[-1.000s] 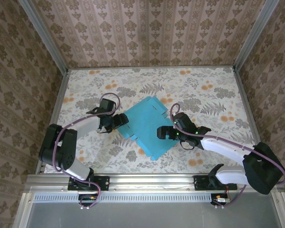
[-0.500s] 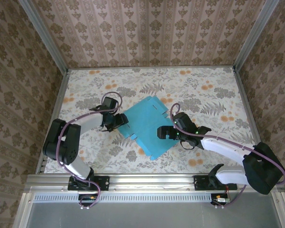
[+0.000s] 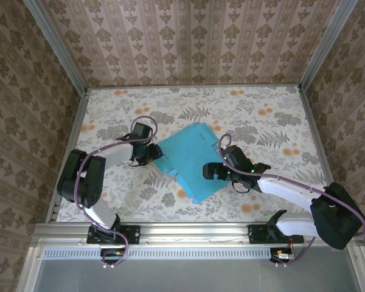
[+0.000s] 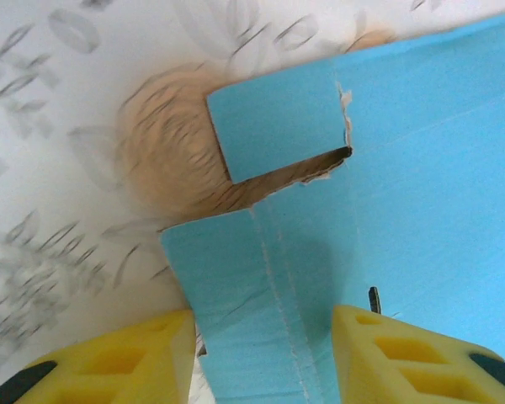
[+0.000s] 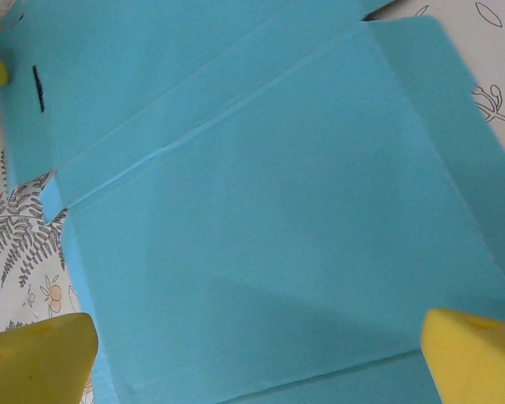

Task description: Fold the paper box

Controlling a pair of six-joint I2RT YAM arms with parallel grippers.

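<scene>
Next, I open my left gripper wider, since the side flap lies flat and fills its opening, then pinch the side flap at its crease (image 4: 279,313) and lift the paper box.
The paper box (image 3: 191,161) lies as a flat turquoise sheet in the middle of the table, its creases and flaps showing. My left gripper (image 3: 153,153) is at its left edge. In the left wrist view that gripper (image 4: 261,337) is open, its yellow fingers (image 4: 109,358) straddling a creased side flap (image 4: 261,278), with a smaller tab (image 4: 278,122) beyond it. My right gripper (image 3: 210,171) hovers over the sheet's near right part. It (image 5: 257,337) stands wide open above the broad blue panel (image 5: 269,227), with nothing between its fingers (image 5: 42,358).
The table (image 3: 274,121) has a floral-patterned cover and is walled by patterned panels on three sides. A metal rail (image 3: 188,231) runs along the near edge by the arm bases. Bare tabletop lies behind the sheet and to its right.
My left gripper has crept a little towards the sheet's left edge and its elbow has swung inward. The sheet's far corner has shifted slightly right. The right arm has barely moved.
</scene>
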